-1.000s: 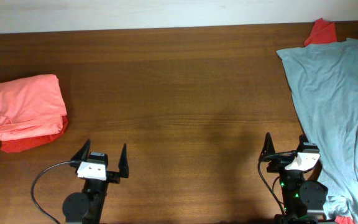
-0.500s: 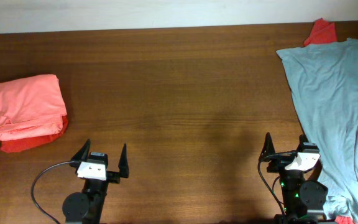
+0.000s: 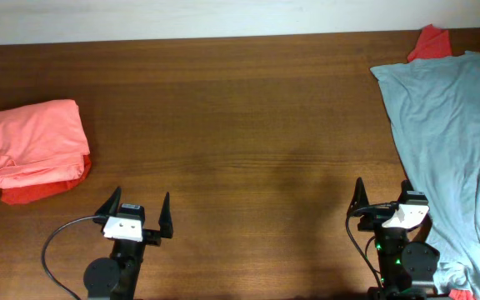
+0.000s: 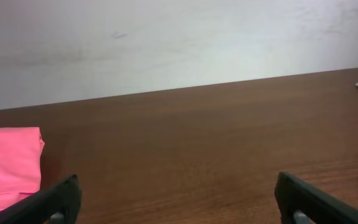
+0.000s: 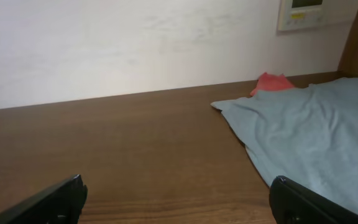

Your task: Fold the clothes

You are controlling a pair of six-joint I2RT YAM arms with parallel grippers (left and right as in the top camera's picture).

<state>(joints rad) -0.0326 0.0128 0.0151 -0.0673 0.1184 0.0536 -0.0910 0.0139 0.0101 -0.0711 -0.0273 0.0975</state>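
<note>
Next, I need to use my right gripper to grab the grey-blue T-shirt by the near half of its long edge [image 3: 433, 226], the edge that faces the middle of the table.
A pale grey-blue T-shirt [image 3: 457, 142] lies spread and rumpled down the table's right side; it also shows in the right wrist view [image 5: 309, 134]. A red garment [image 3: 430, 42] pokes out from under its far corner, also seen in the right wrist view [image 5: 273, 82]. A folded salmon-pink garment [image 3: 36, 142] lies at the left on top of a red one [image 3: 36, 190]; its edge shows in the left wrist view [image 4: 8, 165]. My left gripper [image 3: 137, 212] is open and empty near the front edge. My right gripper [image 3: 382, 198] is open and empty, just left of the T-shirt.
The wooden table [image 3: 240, 125] runs to a white wall [image 4: 166, 37] at the back. A wall panel [image 5: 306, 12] hangs at the far right. A black cable [image 3: 57, 242] loops beside the left gripper.
</note>
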